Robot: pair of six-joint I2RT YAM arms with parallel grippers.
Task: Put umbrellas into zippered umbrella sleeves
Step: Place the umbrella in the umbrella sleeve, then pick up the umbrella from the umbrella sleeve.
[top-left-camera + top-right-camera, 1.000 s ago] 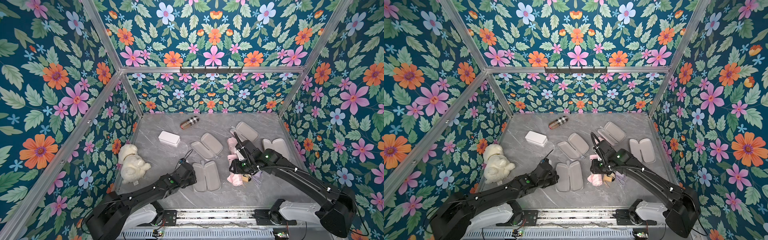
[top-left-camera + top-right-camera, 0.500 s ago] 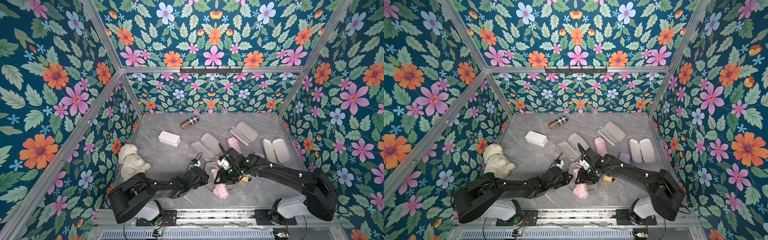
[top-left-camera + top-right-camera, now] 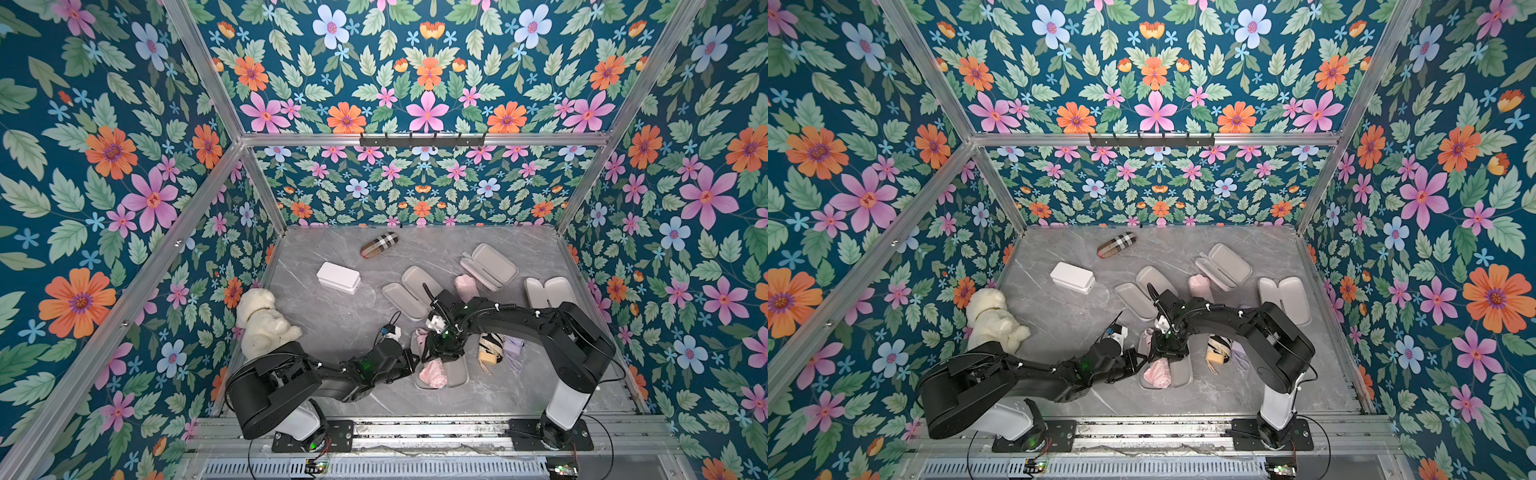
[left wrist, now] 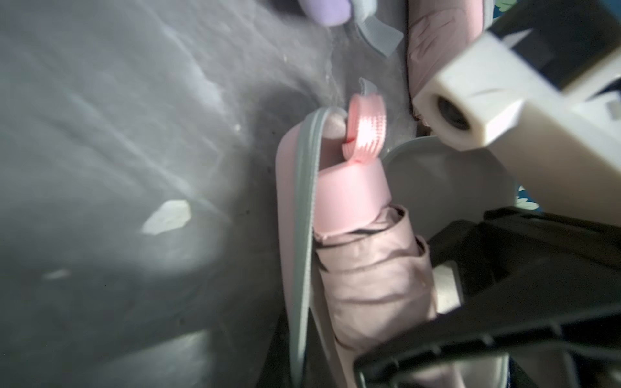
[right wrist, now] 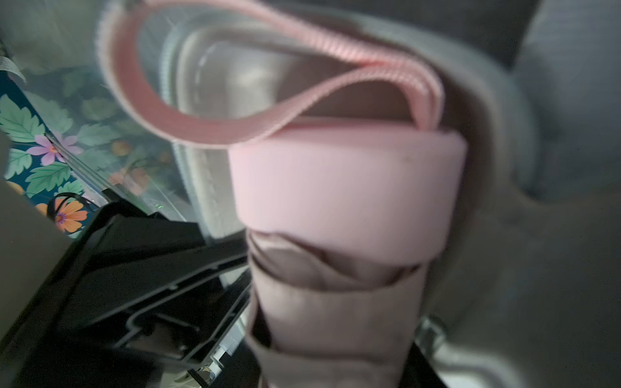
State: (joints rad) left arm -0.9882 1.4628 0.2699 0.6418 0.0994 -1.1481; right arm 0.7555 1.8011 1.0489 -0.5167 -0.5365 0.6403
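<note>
I can see the pale pink umbrella slanting off the sleeve half in my left gripper, so I need to use my right gripper to regrasp its fabric (image 4: 378, 288), lift it clear and lay it straight.
A pale pink umbrella (image 3: 433, 372) (image 3: 1158, 372) lies in the left half of an open pink sleeve (image 3: 457, 372) (image 3: 1181, 370) at the front centre. My right gripper (image 3: 440, 353) (image 3: 1165, 351) is shut on this umbrella's folded fabric (image 5: 336, 302), and its pink handle (image 5: 346, 191) and strap point away from the wrist. My left gripper (image 3: 412, 362) (image 3: 1138, 360) is shut on the sleeve's left rim (image 4: 299, 218). A second pink umbrella (image 3: 465, 286), a cream one (image 3: 488, 347) and a lavender one (image 3: 513, 347) lie to the right. Three more open sleeves (image 3: 411, 291) (image 3: 490, 266) (image 3: 548, 293) lie behind.
A white box (image 3: 338, 277) and a tan plaid roll (image 3: 379, 245) lie at the back left of the grey table. A white plush toy (image 3: 264, 320) sits by the left wall. Flowered walls close in three sides.
My right gripper carried the pink umbrella leftward and forward, down into the front sleeve. My left gripper moved forward and to the right, dragging that sleeve along by its left rim.
</note>
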